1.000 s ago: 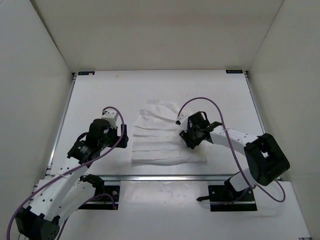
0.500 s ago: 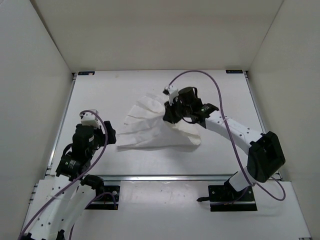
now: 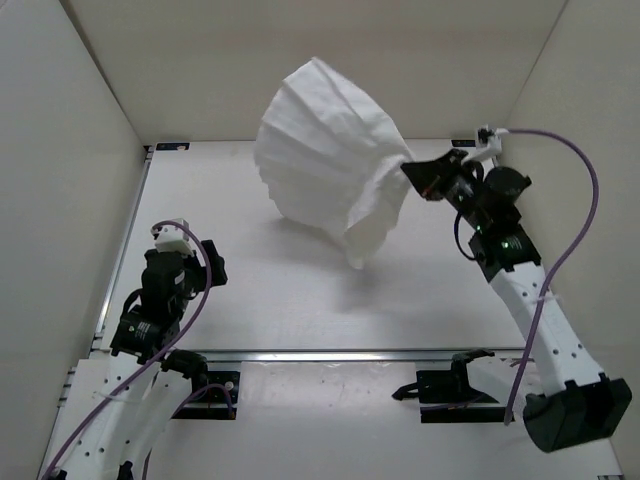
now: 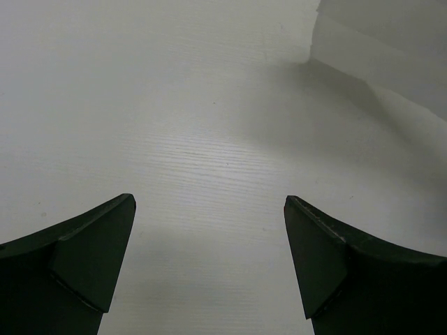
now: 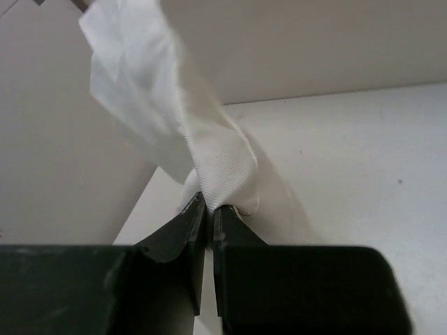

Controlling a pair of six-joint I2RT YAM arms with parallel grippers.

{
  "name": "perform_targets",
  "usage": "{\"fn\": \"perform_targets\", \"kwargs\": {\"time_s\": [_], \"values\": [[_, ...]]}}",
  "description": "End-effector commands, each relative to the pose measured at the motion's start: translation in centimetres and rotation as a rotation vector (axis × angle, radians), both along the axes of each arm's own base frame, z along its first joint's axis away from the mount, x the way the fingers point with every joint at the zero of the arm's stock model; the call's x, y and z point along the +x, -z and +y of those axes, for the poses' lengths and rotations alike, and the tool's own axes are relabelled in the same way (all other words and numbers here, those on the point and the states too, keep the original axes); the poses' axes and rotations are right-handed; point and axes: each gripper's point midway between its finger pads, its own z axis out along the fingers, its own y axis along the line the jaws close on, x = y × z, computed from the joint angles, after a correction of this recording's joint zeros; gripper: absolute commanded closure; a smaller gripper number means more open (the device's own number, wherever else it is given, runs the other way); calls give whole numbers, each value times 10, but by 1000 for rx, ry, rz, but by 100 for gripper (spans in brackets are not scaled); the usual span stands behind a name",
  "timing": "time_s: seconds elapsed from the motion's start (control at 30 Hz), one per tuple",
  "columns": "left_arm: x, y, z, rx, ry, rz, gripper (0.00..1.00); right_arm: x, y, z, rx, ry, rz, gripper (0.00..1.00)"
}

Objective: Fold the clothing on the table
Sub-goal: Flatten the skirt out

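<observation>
The next step for my left gripper is to go to the clothing's near corner (image 4: 312, 60) on its own side and close there, opposite the end of the clothing that my right gripper holds.
The clothing (image 3: 325, 150), a white pleated garment, hangs in the air above the back of the table (image 3: 300, 300), fanned out to the left. My right gripper (image 3: 410, 172) is shut on one pinched end of it, raised high at the right. In the right wrist view the white clothing (image 5: 209, 157) bunches out from between the shut fingertips of my right gripper (image 5: 210, 204). My left gripper (image 3: 185, 262) sits low at the left, apart from the clothing. It stands open over bare table (image 4: 174, 125) in the left wrist view, with a fold of the clothing (image 4: 391, 49) at the top right.
White walls enclose the table on three sides. A metal rail (image 3: 330, 353) runs along the near edge, with dark brackets (image 3: 170, 147) at the far corners. Purple cables (image 3: 580, 230) loop off both arms.
My right gripper shut on the clothing and lifted it off the table, up and to the right, where it fanned out. My left arm drew back to the left.
</observation>
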Motion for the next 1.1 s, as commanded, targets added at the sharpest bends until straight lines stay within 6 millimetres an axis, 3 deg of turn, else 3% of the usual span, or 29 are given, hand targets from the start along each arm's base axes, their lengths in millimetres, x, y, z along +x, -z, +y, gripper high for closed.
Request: {"fn": "perform_targets", "kwargs": {"time_s": [0.0, 0.03, 0.13, 0.17, 0.2, 0.27, 0.4, 0.5, 0.6, 0.67, 0.7, 0.73, 0.8, 0.83, 0.87, 0.9, 0.97, 1.07], "values": [[0, 1, -3, 3, 18, 4, 2, -23, 93, -8, 71, 16, 255, 100], [2, 0, -5, 9, 40, 2, 1, -29, 111, -10, 80, 33, 305, 100], [3, 6, -24, -9, 151, 47, 1, -76, 208, -15, 94, 52, 498, 100], [3, 6, -35, -39, 198, 73, 2, -83, 215, -18, 104, 72, 507, 100], [6, 2, -43, -63, 228, 77, 2, -91, 238, -24, 106, 98, 552, 99], [-1, 3, -81, -188, 368, 119, 1, -99, 260, -35, 101, 142, 586, 100], [-9, 15, -143, -385, 530, 141, 1, -99, 250, -47, 100, 144, 545, 100], [-5, 21, -141, -469, 485, 134, 1, -92, 221, -26, 77, 51, 483, 100], [8, 10, -111, -506, 365, 64, 1, -82, 195, 20, 78, -52, 439, 100], [9, 16, -90, -474, 279, 102, 1, -72, 173, 71, 117, -171, 415, 99], [13, 14, -81, -436, 258, 107, 2, -56, 164, 91, 116, -191, 414, 100], [11, 15, -79, -418, 253, 133, 1, -57, 146, 112, 119, -242, 368, 100], [12, 18, -72, -353, 225, 171, 1, -40, 100, 158, 122, -306, 279, 100], [13, 14, -69, -337, 215, 171, 1, -37, 89, 165, 124, -324, 262, 100], [11, 11, -71, -336, 220, 175, 1, -34, 66, 172, 146, -336, 227, 100], [11, 7, -70, -339, 218, 169, 1, -32, 50, 171, 166, -337, 202, 100], [11, 4, -69, -349, 211, 162, 1, -29, 44, 153, 171, -295, 191, 100], [6, 14, -75, -347, 239, 207, 1, -28, 69, 103, 180, -191, 242, 100]]}}
